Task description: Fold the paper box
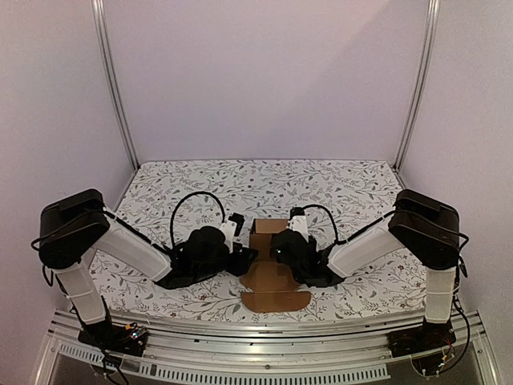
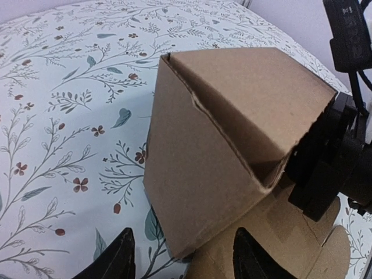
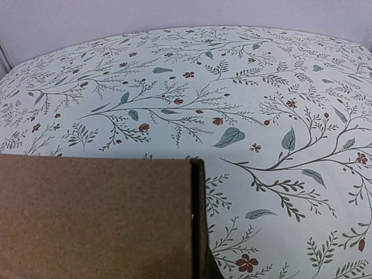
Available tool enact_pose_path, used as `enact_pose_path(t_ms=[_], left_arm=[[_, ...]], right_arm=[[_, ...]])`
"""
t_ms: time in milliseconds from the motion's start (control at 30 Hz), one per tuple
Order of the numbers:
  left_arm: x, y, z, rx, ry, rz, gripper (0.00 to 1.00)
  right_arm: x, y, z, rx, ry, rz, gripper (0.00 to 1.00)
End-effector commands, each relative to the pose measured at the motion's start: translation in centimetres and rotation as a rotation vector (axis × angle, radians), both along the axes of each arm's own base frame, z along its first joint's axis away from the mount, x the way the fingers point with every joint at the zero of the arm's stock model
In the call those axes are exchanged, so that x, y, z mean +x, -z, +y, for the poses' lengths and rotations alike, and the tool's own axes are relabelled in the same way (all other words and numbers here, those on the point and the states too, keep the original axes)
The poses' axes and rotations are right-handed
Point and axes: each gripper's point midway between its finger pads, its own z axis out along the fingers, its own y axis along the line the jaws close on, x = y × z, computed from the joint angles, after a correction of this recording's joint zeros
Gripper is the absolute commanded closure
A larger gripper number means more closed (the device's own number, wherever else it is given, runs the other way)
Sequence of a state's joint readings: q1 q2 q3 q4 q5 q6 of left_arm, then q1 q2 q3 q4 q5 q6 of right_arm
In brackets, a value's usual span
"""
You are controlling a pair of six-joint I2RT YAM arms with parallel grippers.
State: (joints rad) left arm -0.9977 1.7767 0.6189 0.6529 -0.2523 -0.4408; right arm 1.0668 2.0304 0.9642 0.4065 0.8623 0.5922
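Observation:
The paper box's side gapes from the top panel above the left gripper, so the robot's left gripper will move up and pinch the side's near upper corner (image 2: 260, 187).
The paper box (image 1: 271, 273) is a brown cardboard piece lying between the two arms. Its far part is folded up into walls, and a flat flap (image 1: 276, 300) with notches points toward the bases. In the left wrist view the raised walls (image 2: 221, 133) form an open corner. My left gripper (image 2: 183, 244) stands open, one finger on each side of the box's lower corner without pinching it. My right gripper (image 1: 279, 245) is shut on the box's right wall edge, and shows black at the right of the left wrist view (image 2: 325, 168). In the right wrist view a cardboard panel (image 3: 93, 215) hides its fingers.
The floral tablecloth (image 1: 240, 184) covers the table. Metal frame posts (image 1: 112, 80) stand at the back corners against lilac walls. A metal rail (image 1: 264, 333) runs along the near edge by the arm bases. A black cable (image 1: 196, 200) loops above the left wrist.

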Motion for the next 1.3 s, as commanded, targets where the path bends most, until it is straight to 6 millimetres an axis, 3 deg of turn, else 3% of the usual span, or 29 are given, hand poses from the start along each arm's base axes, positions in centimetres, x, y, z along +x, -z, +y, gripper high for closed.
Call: enact_pose_path(t_ms=[0, 300, 667, 933, 1000, 1133, 1267], left_arm=[[0.8, -2.1, -2.1, -0.064, 0.018, -0.071, 0.45], [2.3, -2.4, -3.5, -0.033, 0.007, -0.114, 0.46], [2.9, -1.0, -4.2, 0.003, -0.009, -0.105, 0.63], [3.0, -1.3, -4.5, 0.014, -0.012, -0.122, 0.71], [3.1, -1.4, -4.5, 0.021, -0.018, -0.128, 0.73], [3.2, -1.4, -4.4, 0.035, -0.026, -0.135, 0.75], [3.4, -1.4, -4.1, 0.044, -0.043, -0.14, 0.76]], right_arm=[[-0.1, 0.6, 0.2, 0.007, 0.014, 0.011, 1.0], [-0.3, 1.6, 0.6, 0.023, 0.001, 0.04, 1.0], [-0.5, 1.2, 1.4, 0.052, -0.021, 0.054, 1.0], [-0.8, 1.0, 2.2, 0.072, -0.047, 0.067, 1.0], [-0.8, 0.9, 2.3, 0.077, -0.054, 0.07, 0.94], [-1.1, 0.4, 2.6, 0.1, -0.075, 0.079, 0.7], [-1.5, -0.4, 2.8, 0.118, -0.101, 0.088, 0.55]])
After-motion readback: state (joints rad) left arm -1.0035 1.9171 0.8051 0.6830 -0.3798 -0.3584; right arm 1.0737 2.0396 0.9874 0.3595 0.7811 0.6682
